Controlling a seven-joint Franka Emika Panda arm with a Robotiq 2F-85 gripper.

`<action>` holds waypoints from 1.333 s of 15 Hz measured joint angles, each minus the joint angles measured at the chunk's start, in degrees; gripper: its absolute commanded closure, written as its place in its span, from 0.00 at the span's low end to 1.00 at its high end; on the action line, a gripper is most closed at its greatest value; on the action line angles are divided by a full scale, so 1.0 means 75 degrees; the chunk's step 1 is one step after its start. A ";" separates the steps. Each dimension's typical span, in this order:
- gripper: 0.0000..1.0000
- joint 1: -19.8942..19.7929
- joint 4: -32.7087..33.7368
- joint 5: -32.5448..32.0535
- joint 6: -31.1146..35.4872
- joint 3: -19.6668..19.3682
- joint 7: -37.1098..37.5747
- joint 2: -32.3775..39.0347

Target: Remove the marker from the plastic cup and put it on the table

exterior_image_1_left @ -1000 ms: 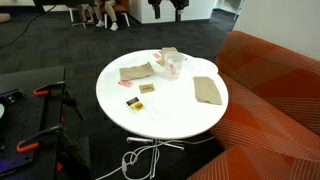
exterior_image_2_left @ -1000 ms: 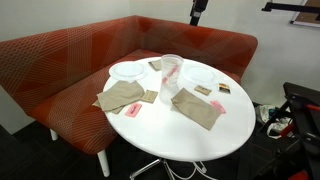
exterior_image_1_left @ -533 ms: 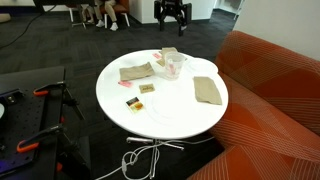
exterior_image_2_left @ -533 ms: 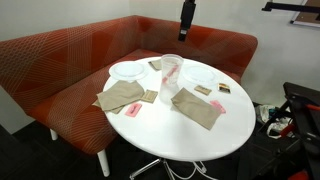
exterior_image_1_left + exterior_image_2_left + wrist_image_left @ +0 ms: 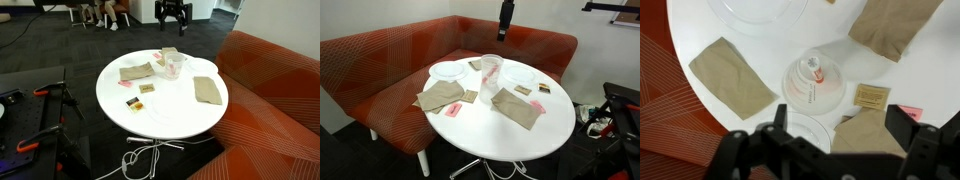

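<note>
The robot's gripper needs to close on the marker's upper end (image 5: 172, 60) (image 5: 810, 64), at the opening of the clear plastic cup, because that end of the marker is easiest to reach.
The clear plastic cup (image 5: 172, 63) stands upright near the far side of the round white table (image 5: 160, 112); it also shows in an exterior view (image 5: 491, 72). In the wrist view I look straight down into the cup (image 5: 812, 82), and the reddish-pink marker (image 5: 815, 70) stands inside it. My gripper (image 5: 845, 125) is open and empty, high above the table, with the cup a little ahead of its fingers. It hangs well above the cup in both exterior views (image 5: 172, 20) (image 5: 505, 22).
Tan cloths (image 5: 732, 76) (image 5: 890, 25) (image 5: 516, 108) lie around the cup. Clear plates (image 5: 448, 71) (image 5: 522, 76) flank it. Small yellow and black pieces (image 5: 146, 89) and a pink packet (image 5: 452, 110) lie on the top. A red sofa (image 5: 380, 60) curves round the table; cables (image 5: 140, 158) lie below.
Over the last second my gripper came down into the top of both exterior views. In the last half second nothing visibly moved.
</note>
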 measured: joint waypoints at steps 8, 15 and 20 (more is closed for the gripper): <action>0.50 -0.0024 0.0018 -0.0020 -0.0048 0.0001 -0.0008 0.0304; 0.46 -0.0176 0.0327 -0.0009 -0.0176 0.0026 -0.0039 0.0816; 0.53 -0.0204 0.0788 -0.0009 -0.0453 0.0044 -0.0046 0.1252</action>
